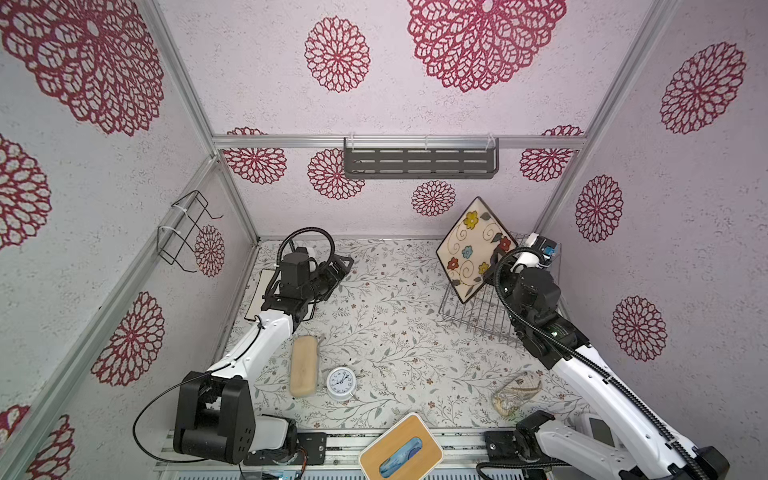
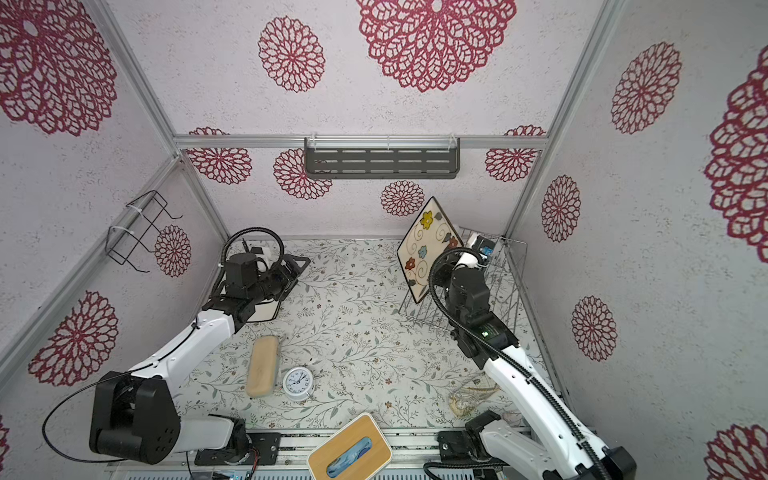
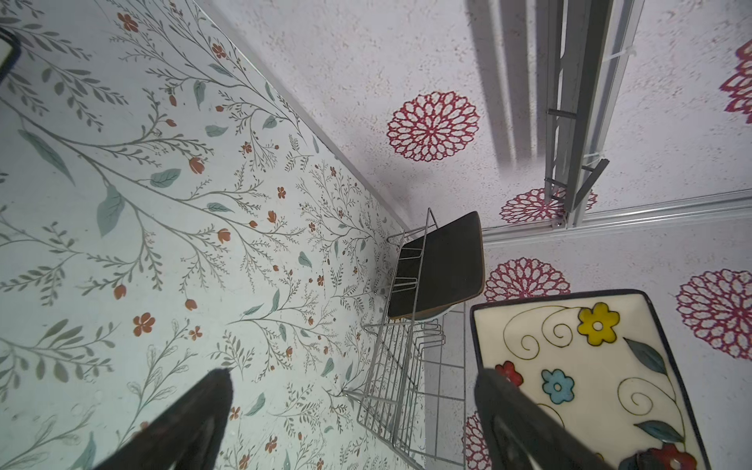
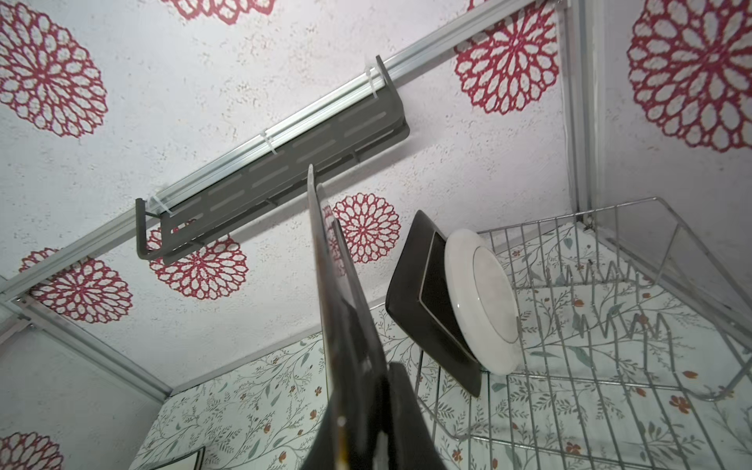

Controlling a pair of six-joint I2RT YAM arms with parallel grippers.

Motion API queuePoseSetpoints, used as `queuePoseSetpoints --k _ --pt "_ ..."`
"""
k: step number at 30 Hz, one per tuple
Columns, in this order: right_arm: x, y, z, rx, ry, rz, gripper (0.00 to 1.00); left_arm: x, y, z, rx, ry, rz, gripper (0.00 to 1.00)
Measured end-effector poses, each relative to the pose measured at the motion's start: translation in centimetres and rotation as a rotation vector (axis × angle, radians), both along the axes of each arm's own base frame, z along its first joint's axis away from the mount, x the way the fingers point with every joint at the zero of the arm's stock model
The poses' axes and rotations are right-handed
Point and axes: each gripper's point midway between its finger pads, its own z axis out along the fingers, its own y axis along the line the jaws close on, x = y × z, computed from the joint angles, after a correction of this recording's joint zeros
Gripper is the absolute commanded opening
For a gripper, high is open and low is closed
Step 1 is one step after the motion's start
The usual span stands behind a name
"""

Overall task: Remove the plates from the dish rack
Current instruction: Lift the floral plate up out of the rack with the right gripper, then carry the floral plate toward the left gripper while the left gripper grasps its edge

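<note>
The cream flowered plate's edge [image 1: 448, 272] [image 3: 473, 366] is beside the red flower farther from my right gripper. I should close my left gripper there so it can take over the plate from my right gripper.
My right gripper [image 1: 500, 254] is shut on the lower edge of a cream squarish plate [image 1: 471, 249] with painted flowers and a dark rim. It holds this plate tilted on a corner above the silver wire dish rack [image 1: 478, 318]. In the right wrist view the held plate [image 4: 325, 285] shows edge-on between the fingers [image 4: 401, 411]. A dark square plate [image 4: 423, 301] and a round white plate [image 4: 480, 301] stand in the rack [image 4: 590, 325]. My left gripper [image 1: 341, 266] is open over the table at the far left. A white squarish plate [image 1: 257, 301] lies under that arm.
A beige oblong block [image 1: 304, 365], a small white alarm clock [image 1: 340, 383], a clear glass item [image 1: 515, 392] and a wood-topped tissue box [image 1: 401, 446] sit near the front. A grey slotted shelf [image 1: 419, 163] and a black wire basket [image 1: 187, 232] hang on the walls.
</note>
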Motion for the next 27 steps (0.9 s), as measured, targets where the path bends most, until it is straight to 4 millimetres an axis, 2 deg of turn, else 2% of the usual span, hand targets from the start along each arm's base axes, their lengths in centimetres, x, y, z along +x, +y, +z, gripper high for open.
queuePoseSetpoints --k 7,18,27 --pt "0.2 1.5 -1.5 0.103 0.020 0.070 0.00 0.0 -0.1 0.2 -0.013 -0.001 -0.001 0.97" --pt "1.7 4.8 -3.9 0.312 0.026 0.193 0.00 0.1 -0.4 0.8 -0.040 -0.015 -0.009 0.97" --pt "2.8 6.1 -6.3 0.478 0.042 0.215 0.00 0.4 -1.7 2.1 -0.102 -0.051 -0.035 0.97"
